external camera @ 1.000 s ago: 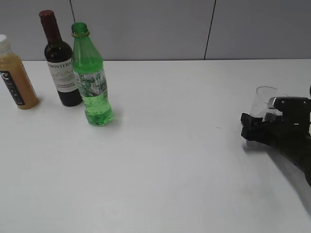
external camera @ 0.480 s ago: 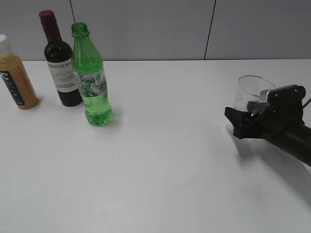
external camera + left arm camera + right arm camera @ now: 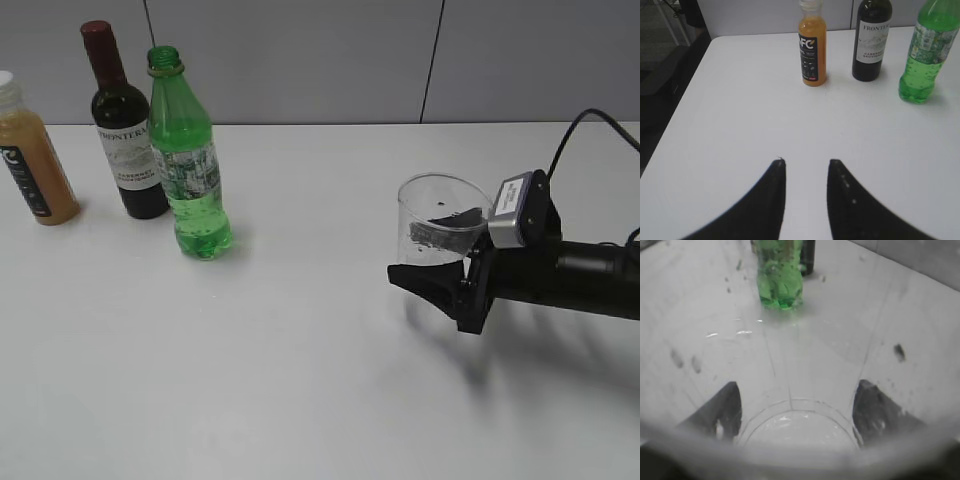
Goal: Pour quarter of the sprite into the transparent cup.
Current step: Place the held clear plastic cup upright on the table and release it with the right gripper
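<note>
Next, my right gripper sets the transparent cup, now held upright above the table, down on the bare table [image 3: 299, 306] near the sprite, toward the middle.
The sprite [image 3: 187, 160], a green bottle with no cap, stands upright at the back left of the white table; it also shows in the left wrist view [image 3: 926, 52] and the right wrist view [image 3: 780, 272]. My right gripper [image 3: 440, 265] is shut on the transparent cup [image 3: 440, 215] and holds it upright above the table at right of centre. The cup [image 3: 800, 405] fills the right wrist view, with a black finger on each side. My left gripper [image 3: 806, 162] is open and empty over bare table; it does not show in the exterior view.
A dark wine bottle [image 3: 122, 130] stands just left of the sprite, almost touching it. An orange juice bottle [image 3: 30, 150] stands at the far left edge. A grey wall runs behind the table [image 3: 300, 350].
My right gripper has lifted the cup and carried it leftward, from the right edge toward the table's middle. The bottles have not moved.
</note>
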